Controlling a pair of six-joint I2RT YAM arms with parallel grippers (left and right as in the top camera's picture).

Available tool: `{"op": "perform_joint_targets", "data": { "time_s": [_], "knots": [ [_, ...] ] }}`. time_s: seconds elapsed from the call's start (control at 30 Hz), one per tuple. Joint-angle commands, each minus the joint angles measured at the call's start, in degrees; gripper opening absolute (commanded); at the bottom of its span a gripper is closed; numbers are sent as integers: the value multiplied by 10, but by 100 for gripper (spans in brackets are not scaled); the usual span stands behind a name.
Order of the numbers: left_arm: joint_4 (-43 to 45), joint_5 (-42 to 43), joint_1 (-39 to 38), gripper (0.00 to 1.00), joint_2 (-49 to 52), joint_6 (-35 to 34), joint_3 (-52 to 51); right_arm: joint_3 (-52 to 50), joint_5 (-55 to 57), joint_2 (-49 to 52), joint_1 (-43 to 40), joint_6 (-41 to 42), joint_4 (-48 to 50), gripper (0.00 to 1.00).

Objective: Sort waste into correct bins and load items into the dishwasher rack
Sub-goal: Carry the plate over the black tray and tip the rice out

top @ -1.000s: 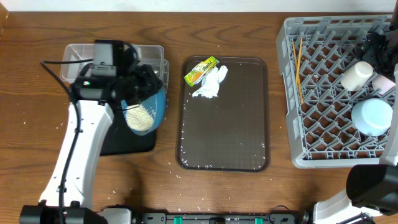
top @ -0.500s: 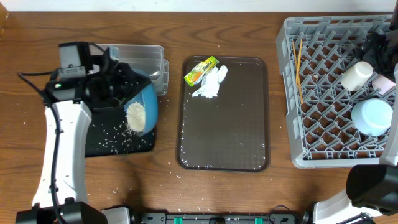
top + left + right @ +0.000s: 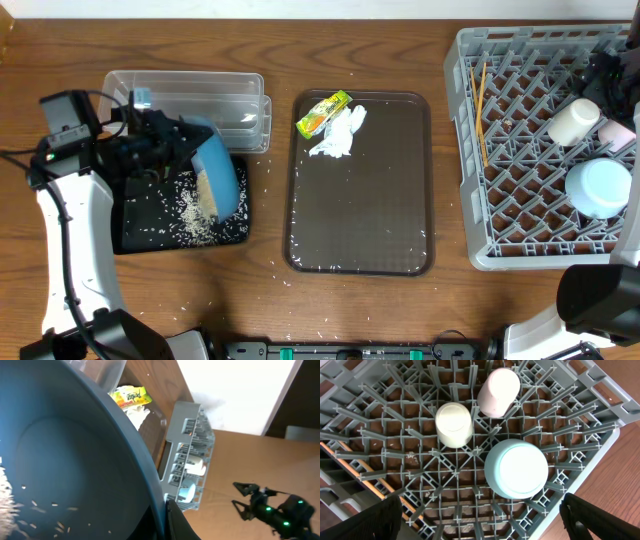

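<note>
The robot's left gripper will release the large dark-blue bowl on the brown tray's empty area (image 3: 377,197) in front of the tissue.
My left gripper (image 3: 172,150) is shut on the rim of the large dark-blue bowl (image 3: 216,176), tipped on its side over the black tray (image 3: 150,235). Rice (image 3: 196,208) lies heaped and scattered on that tray. In the left wrist view the bowl's inside (image 3: 65,460) fills the left part of the frame, with some rice left and the jaws (image 3: 162,520) clamped on its rim. The clear tub (image 3: 200,95) stands behind. The wrapper (image 3: 323,112) and tissue (image 3: 338,135) lie on the brown tray. My right gripper (image 3: 480,515) is open above the rack (image 3: 520,200), which holds chopsticks (image 3: 480,110), white cup (image 3: 453,424), pink cup (image 3: 498,391) and light-blue bowl (image 3: 516,467).
The brown serving tray (image 3: 360,220) sits mid-table between the black tray and the rack. Loose rice grains dot the wood around the trays. The right arm (image 3: 608,70) hangs over the rack's far right corner.
My left arm has swung left and tipped the dark-blue bowl further. Some of the rice has poured from the bowl onto the black tray. The right arm has not moved.
</note>
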Motion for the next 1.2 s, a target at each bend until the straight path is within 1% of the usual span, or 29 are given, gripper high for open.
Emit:
{"op": "perform_joint_targets", "data": {
  "time_s": [0.0,0.17,0.33,0.47,0.5,0.73,0.87,0.97,1.07,1.17],
  "knots": [
    [0,54,25,6,-8,8,-12,1,4,1,-4,10,0,99],
    [0,102,66,6,-6,8,-18,1,4,1,-4,10,0,99],
    [0,132,113,6,-6,8,-19,1,4,1,-4,10,0,99],
    [0,209,146,6,-6,7,-28,1,4,1,-4,10,0,99],
    [0,217,153,6,-6,7,-31,1,4,1,-4,10,0,99],
    [0,220,193,6,-5,7,-55,1,4,1,-4,10,0,99],
    [0,250,202,6,-4,8,-55,1,4,1,-4,10,0,99],
    [15,249,212,6,-2,7,-55,1,4,1,-4,10,0,99],
    [-9,257,214,6,-1,8,-55,1,4,1,-4,10,0,99],
    [21,233,221,6,0,-4,-55,1,4,1,-4,10,0,99]
  ]
}}
